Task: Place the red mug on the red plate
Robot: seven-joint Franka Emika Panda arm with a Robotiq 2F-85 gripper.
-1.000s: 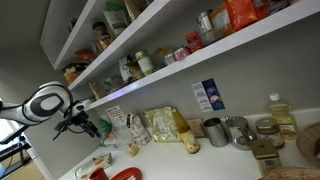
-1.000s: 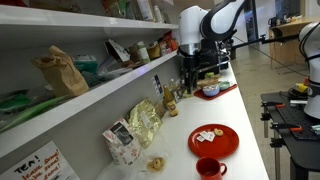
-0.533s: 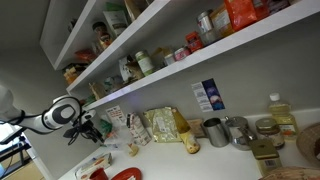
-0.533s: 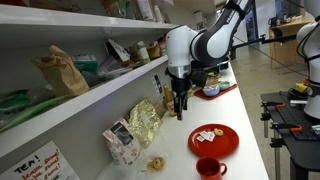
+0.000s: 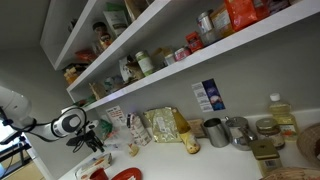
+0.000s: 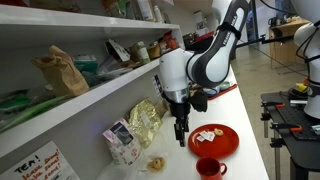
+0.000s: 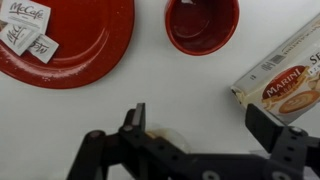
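Observation:
My gripper will close on the red mug's rim [image 5: 101, 171] [image 7: 168, 22], on the side facing the red plate, with one finger inside the mug.
The red mug [image 7: 202, 24] stands upright and empty on the white counter at the top of the wrist view; it also shows at the near end of the counter in an exterior view [image 6: 210, 168]. The red plate [image 7: 66, 40] lies beside it with small sachets [image 7: 25, 27] on it, and shows in both exterior views [image 6: 214, 139] [image 5: 124, 175]. My gripper [image 7: 203, 125] is open and empty, fingers wide apart, hovering above the counter just short of the mug. In an exterior view [image 6: 181, 130] it points down between a snack bag and the plate.
A Marini snack packet [image 7: 285, 80] lies by one fingertip. A foil bag [image 6: 143, 123] and small box [image 6: 120, 142] lean against the wall. Shelves [image 6: 70, 95] overhang the counter. Metal cups [image 5: 215, 131], jars and a bottle stand farther along.
The arm has swung along the counter toward the plate and mug and come lower. The gripper stays open. Mug and plate have not moved.

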